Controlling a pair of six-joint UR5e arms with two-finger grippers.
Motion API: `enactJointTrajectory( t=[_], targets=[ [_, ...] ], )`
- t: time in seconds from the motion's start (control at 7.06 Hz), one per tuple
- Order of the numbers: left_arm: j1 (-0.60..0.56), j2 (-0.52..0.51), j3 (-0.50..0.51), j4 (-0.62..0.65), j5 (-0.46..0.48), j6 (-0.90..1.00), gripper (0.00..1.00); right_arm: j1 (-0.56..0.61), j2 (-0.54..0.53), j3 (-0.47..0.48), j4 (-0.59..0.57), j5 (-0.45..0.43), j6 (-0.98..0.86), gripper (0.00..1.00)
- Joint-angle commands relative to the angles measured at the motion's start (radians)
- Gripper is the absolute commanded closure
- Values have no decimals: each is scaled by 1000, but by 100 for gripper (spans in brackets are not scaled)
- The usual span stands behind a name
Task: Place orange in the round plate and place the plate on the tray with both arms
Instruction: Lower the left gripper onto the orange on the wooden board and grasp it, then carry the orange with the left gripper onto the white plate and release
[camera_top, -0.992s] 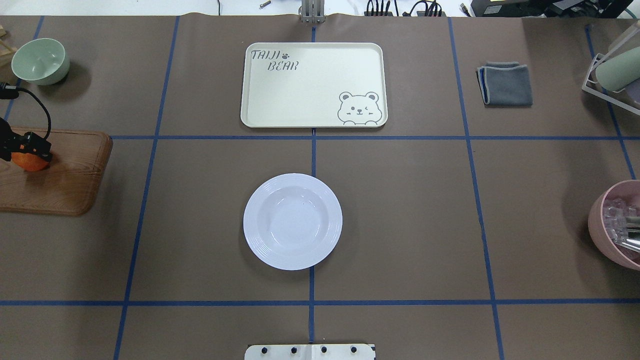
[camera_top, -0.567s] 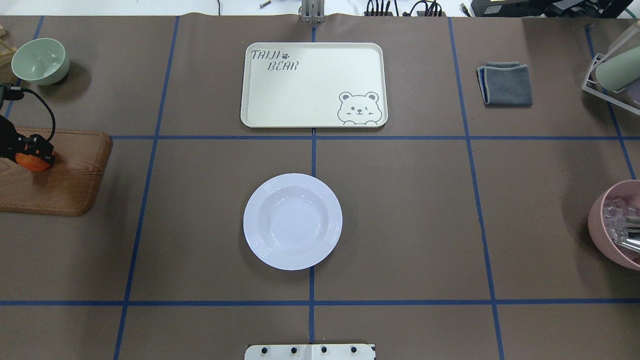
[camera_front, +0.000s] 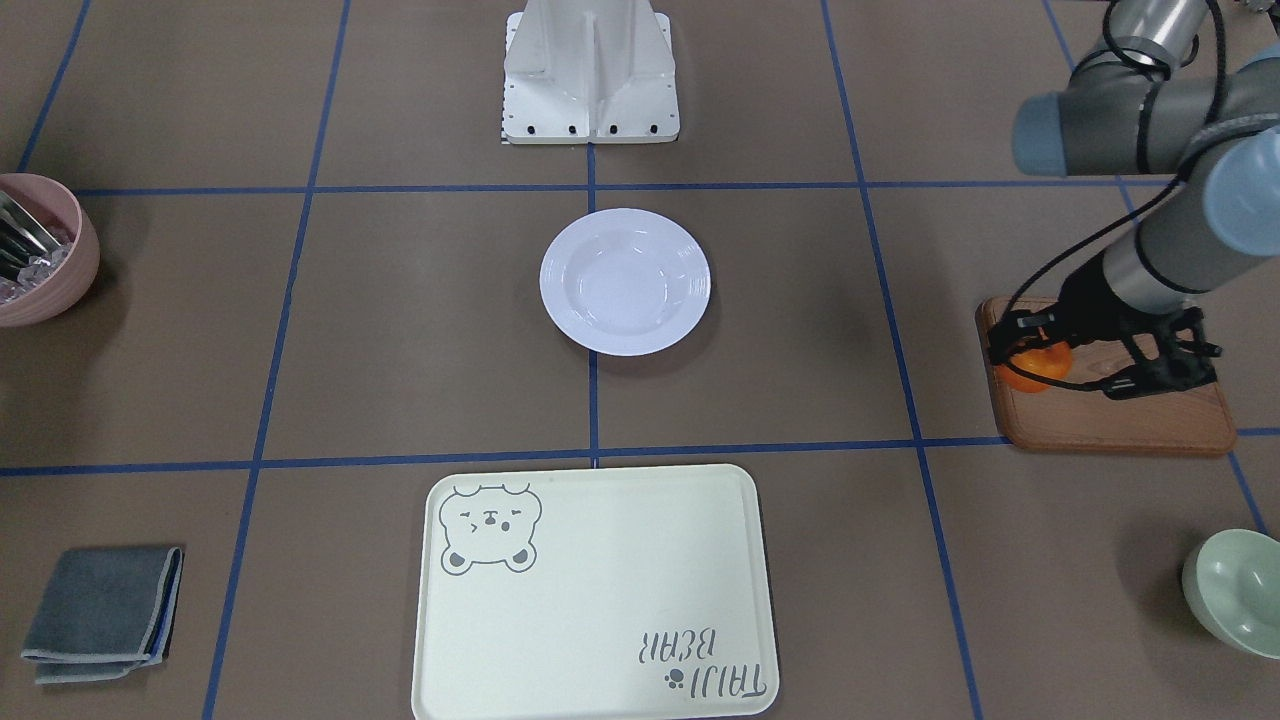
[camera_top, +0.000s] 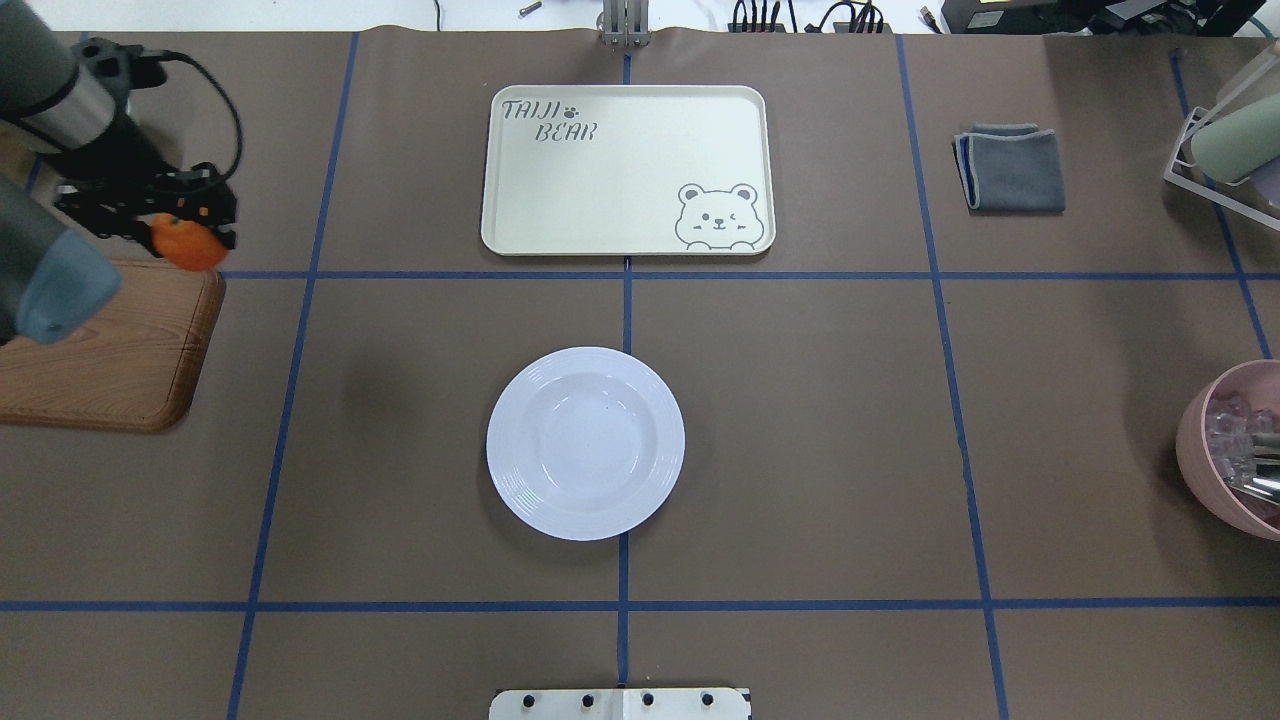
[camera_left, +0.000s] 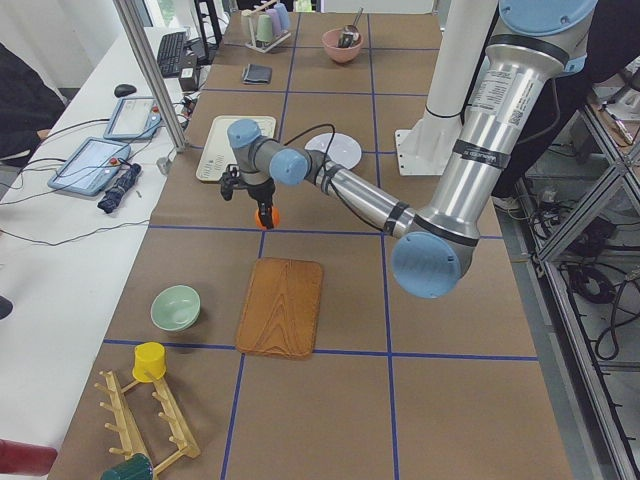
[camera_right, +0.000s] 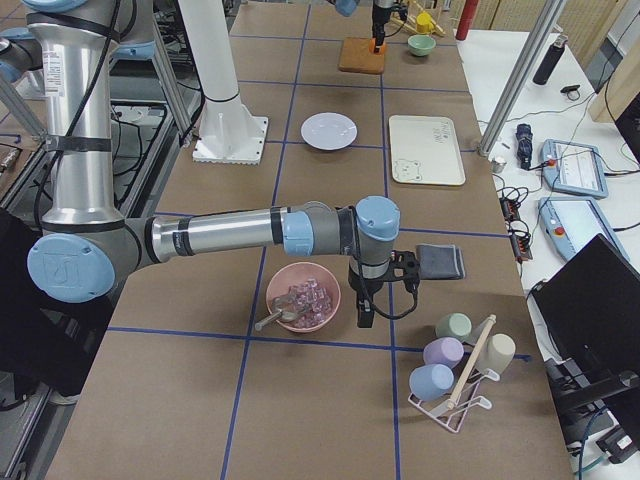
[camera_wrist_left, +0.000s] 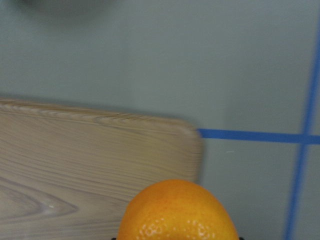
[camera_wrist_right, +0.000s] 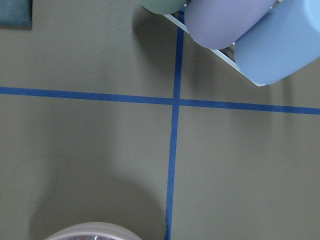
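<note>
My left gripper has the orange. It will let go of it near the middle of the white round plate (camera_front: 629, 290).
My left gripper (camera_top: 188, 238) is shut on the orange (camera_top: 187, 245) and holds it in the air over the far right corner of the wooden board (camera_top: 120, 350). In the left wrist view the orange (camera_wrist_left: 177, 212) fills the bottom edge, with the board's corner above it. Empty, the white round plate (camera_top: 585, 443) lies at the table's middle. Beyond it the cream tray (camera_top: 627, 170) with the bear drawing is also empty. My right gripper (camera_right: 365, 312) shows only in the exterior right view, beside the pink bowl (camera_right: 302, 297); I cannot tell whether it is open or shut.
A folded grey cloth (camera_top: 1010, 167) lies at the far right. The pink bowl (camera_top: 1235, 450) with ice and a cup rack (camera_top: 1225, 150) stand at the right edge. A pale green bowl (camera_front: 1232, 592) sits beyond the board. The robot's base (camera_front: 590, 75) is behind the plate.
The left arm has lifted the orange off the board's left part and carried it right and farther away, to above the board's far right corner. Plate and tray have not moved.
</note>
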Motion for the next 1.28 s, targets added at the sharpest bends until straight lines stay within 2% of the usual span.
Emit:
enactJointTrajectory(
  t=[0.0,0.14,0.28,0.42,0.57,0.85,1.13],
  targets=[
    [235,-167,-11,25,99,-344,100,-2,-5,3,1,73,3,0],
    [356,-226,-8,24,162,-468,100,-2,-8,1,6,88,3,0],
    [425,-270,-2,21,166,-541,100,-2,-14,4,9,101,6,0],
    [498,-333,25,18,227,-607,100,-4,-7,7,12,123,40,0],
    [530,-387,92,14,265,-629,100,-16,1,30,15,121,69,0],
    [534,-406,188,-62,280,-638,100,-20,1,32,83,122,110,0],
    [535,-397,197,-71,286,-636,100,-27,-1,31,162,136,195,0]
  ],
)
